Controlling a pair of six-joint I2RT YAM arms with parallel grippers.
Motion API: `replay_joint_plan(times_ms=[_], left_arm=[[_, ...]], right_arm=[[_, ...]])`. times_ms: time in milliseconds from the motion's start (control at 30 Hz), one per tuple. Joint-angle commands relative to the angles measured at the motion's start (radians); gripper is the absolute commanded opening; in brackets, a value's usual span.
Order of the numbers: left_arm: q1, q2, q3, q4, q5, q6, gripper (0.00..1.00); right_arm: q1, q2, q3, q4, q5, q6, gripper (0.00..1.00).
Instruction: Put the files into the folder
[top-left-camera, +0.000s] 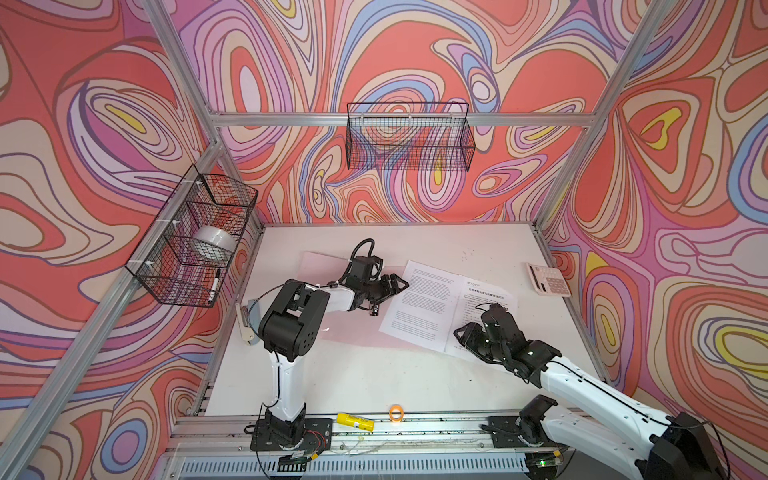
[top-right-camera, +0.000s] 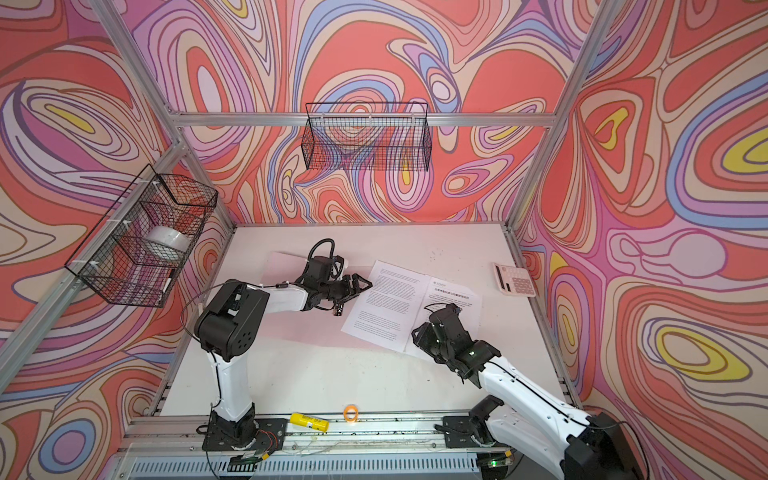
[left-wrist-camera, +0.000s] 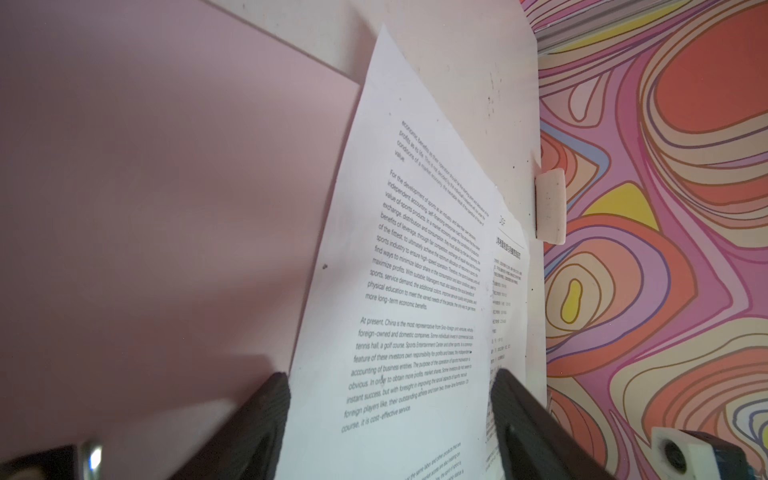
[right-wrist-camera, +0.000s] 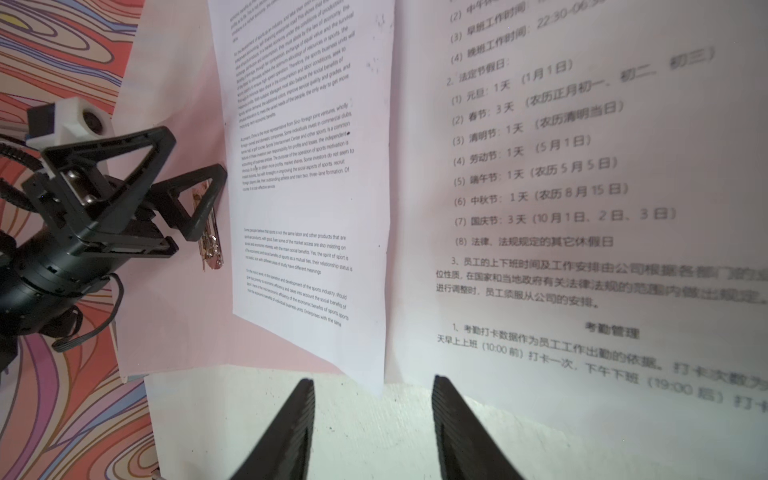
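Observation:
Next, I should close my right gripper on the middle of the English sheet's long edge (top-left-camera: 453, 314) (right-wrist-camera: 389, 200), where it borders the sheet with the logo and heading.
The pale pink folder (top-left-camera: 357, 332) lies open on the white table, its metal clip (right-wrist-camera: 212, 241) at the spine. Two files show. An English text sheet (top-left-camera: 424, 299) rests partly on the folder's right leaf. A sheet with a logo and heading (top-left-camera: 486, 291) lies to its right, and their edges overlap. My left gripper (top-left-camera: 400, 284) hovers open over the folder beside the English sheet's left edge, holding nothing. My right gripper (top-left-camera: 463, 336) is open at the sheets' near edge. Bare table and the English sheet's corner show between its fingertips (right-wrist-camera: 372, 378).
A pink-and-white calculator (top-left-camera: 548, 278) sits at the table's right edge. Wire baskets hang on the left wall (top-left-camera: 195, 237) and the back wall (top-left-camera: 409, 137). A yellow tube (top-left-camera: 355, 420) and an orange ring (top-left-camera: 397, 412) lie on the front rail. A grey object (top-left-camera: 249, 320) sits left of the folder.

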Motion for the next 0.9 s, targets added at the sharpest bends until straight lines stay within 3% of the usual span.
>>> replay_joint_plan(times_ms=[0, 233, 500, 867], left_arm=[[-0.002, 0.014, 0.036, -0.013, 0.01, 0.032, 0.76], [-0.001, 0.049, 0.041, -0.004, 0.021, 0.03, 0.76], [0.009, 0.052, 0.018, 0.038, 0.035, 0.011, 0.76], [0.022, 0.061, -0.005, 0.087, 0.057, -0.016, 0.76]], right_arm=[[-0.069, 0.054, -0.027, 0.076, 0.001, -0.035, 0.46], [-0.177, 0.251, 0.005, 0.296, -0.068, -0.1, 0.43], [-0.183, 0.391, 0.044, 0.485, -0.132, -0.105, 0.45], [-0.183, 0.45, 0.044, 0.498, -0.137, -0.076, 0.44]])
